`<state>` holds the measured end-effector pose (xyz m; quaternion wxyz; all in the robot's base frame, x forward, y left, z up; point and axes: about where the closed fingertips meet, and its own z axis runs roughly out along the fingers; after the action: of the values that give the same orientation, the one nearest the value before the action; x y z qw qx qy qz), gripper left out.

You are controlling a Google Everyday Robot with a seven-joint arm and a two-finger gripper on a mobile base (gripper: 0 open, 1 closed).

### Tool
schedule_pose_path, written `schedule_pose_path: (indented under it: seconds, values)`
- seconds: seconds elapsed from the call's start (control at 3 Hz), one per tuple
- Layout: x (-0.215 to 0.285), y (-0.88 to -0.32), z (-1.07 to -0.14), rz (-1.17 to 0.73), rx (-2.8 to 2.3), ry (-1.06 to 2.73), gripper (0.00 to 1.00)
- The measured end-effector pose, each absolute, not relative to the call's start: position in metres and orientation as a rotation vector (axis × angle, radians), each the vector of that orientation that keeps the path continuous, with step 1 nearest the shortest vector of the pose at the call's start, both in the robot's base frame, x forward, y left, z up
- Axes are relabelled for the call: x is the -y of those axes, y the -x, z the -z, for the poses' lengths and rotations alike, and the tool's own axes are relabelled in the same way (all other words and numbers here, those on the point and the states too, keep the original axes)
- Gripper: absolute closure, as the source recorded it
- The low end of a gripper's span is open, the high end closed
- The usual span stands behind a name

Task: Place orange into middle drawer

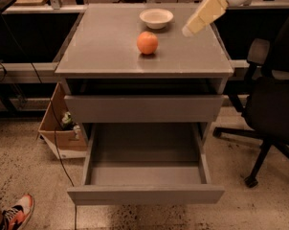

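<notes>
The orange's side (154,45) facing the black office chair, in front of the cream-white bowl, is next for my gripper, which should go to it and close there.
The orange (147,42) sits on the grey cabinet top (101,47), near the middle. The middle drawer (144,194) is pulled wide open below, and nothing shows inside it. My gripper (188,30), cream-coloured, reaches in from the upper right. It hangs over the right rear part of the top, to the right of the orange and a little behind it, not touching it. It holds nothing that I can see.
A cream-white bowl (156,18) stands behind the orange. The grey drawer above (144,108) is pushed in. A black office chair (273,99) stands close on the right. A cardboard box (58,128) and cables are on the left, and a shoe (15,213) at the bottom left.
</notes>
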<state>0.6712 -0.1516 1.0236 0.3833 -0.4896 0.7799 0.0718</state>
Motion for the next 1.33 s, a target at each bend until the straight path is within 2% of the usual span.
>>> schedule_pose_path:
  seconds: [0.33,0.67,1.33]
  values:
    - [0.111,-0.703,-1.051,-0.188,-1.961,1.043,0.00]
    - [0.091,-0.722,-0.995,-0.218,-1.986,0.934,0.00]
    - [0.083,-0.732,-0.976,-0.237,-1.983,0.911,0.00]
